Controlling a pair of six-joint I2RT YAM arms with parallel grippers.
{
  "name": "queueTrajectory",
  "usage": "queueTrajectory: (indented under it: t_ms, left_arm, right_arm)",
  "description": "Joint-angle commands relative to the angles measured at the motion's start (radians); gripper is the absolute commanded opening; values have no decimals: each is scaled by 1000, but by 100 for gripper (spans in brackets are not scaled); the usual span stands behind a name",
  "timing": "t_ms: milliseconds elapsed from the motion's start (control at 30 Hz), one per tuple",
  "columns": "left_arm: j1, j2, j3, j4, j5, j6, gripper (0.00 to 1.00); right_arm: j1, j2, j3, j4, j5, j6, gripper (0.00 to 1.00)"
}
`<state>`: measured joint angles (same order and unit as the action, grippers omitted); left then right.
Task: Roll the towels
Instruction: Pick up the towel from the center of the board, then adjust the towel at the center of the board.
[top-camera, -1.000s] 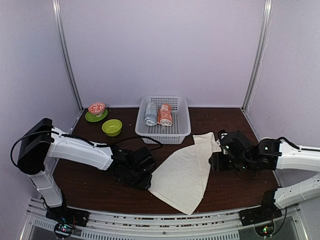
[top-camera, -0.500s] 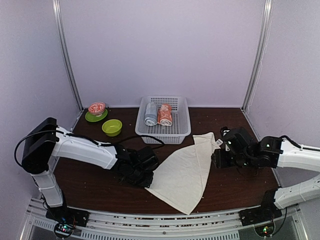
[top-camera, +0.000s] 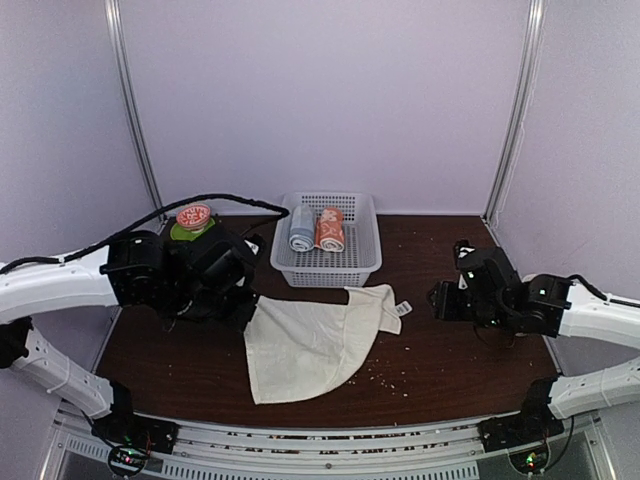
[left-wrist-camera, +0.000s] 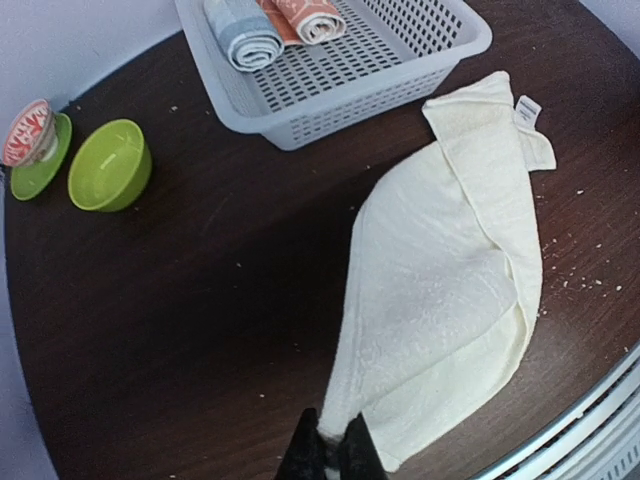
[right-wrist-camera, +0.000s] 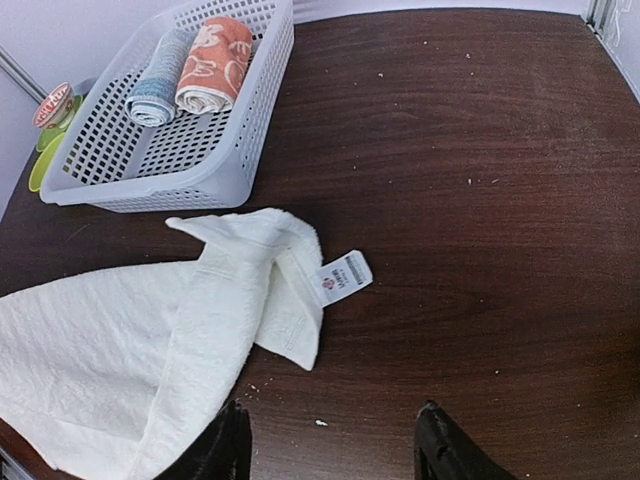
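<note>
Next, my right gripper grabs the loose corner (top-camera: 397, 331) (right-wrist-camera: 308, 364) below the tag of the cream-white towel, at the towel's end away from my left gripper.
The cream-white towel (top-camera: 310, 340) lies loosely folded on the dark table, its tagged end (right-wrist-camera: 342, 277) pointing right, toward my right gripper. One corner is lifted at the left, where my left gripper (top-camera: 248, 303) is shut on it; the left wrist view shows the black fingertips (left-wrist-camera: 310, 445) pinching that corner, with the towel (left-wrist-camera: 450, 290) hanging away from my left gripper (left-wrist-camera: 333, 432). My right gripper (right-wrist-camera: 330, 425) stands open over bare table just right of the towel (right-wrist-camera: 130, 350), touching nothing. The salmon-orange towel (top-camera: 330, 230) lies rolled in the basket.
The white slotted basket (top-camera: 325, 272) at the back centre also holds a grey-blue rolled towel (top-camera: 301, 228). A green bowl (left-wrist-camera: 108, 165) and a patterned cup on a green saucer (left-wrist-camera: 30, 140) stand at the back left. Crumbs dot the table near the front right.
My left gripper shut on the cream towel's left corner, then rose and swung back-left, dragging the towel left and away from the right gripper. The right arm shifted only slightly.
</note>
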<state>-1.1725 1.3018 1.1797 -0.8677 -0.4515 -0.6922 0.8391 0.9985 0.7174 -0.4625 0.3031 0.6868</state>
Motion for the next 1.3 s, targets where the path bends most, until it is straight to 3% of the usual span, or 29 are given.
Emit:
queueTrajectory:
  t_ms: [0,167,267,333,433,633,900,1000,1100,1267]
  left_arm:
    - [1,48,260,-80,-146,255,0]
    - [-83,232,765,-135,-82,468,0]
    - [-226,282,848,-126,-100,498,0]
    - [-278,281,786,-124,-133,463,0]
    - [-269,216,525,-126,-189,324,0]
    - [-208,38,32,-65,-147,68,0]
    - [-208,-57,-59,-143,-195,-77,0]
    - [-208,-73,27,-125,-249,-1,0]
    - [-208,-3,219,-51,-286,193,0]
    - [-217,263,743,17,-175,477,0]
  right_arm:
    - [-6,-39,-36,71,5,57,56]
    - [-8,-147,15,8,84,13,56]
    - [-10,-208,29,-50,161,-7,57]
    - [-17,-254,8,-62,194,-15,57]
    - [-41,-304,-42,-45,196,-27,57]
    - [-87,-289,-109,-21,123,-50,57]
    - [-94,-14,-91,178,-209,-65,55]
    - [-76,77,-59,218,-235,-42,54]
    - [-78,75,-35,221,-200,-31,55]
    - [-97,-42,44,129,-80,-53,56]
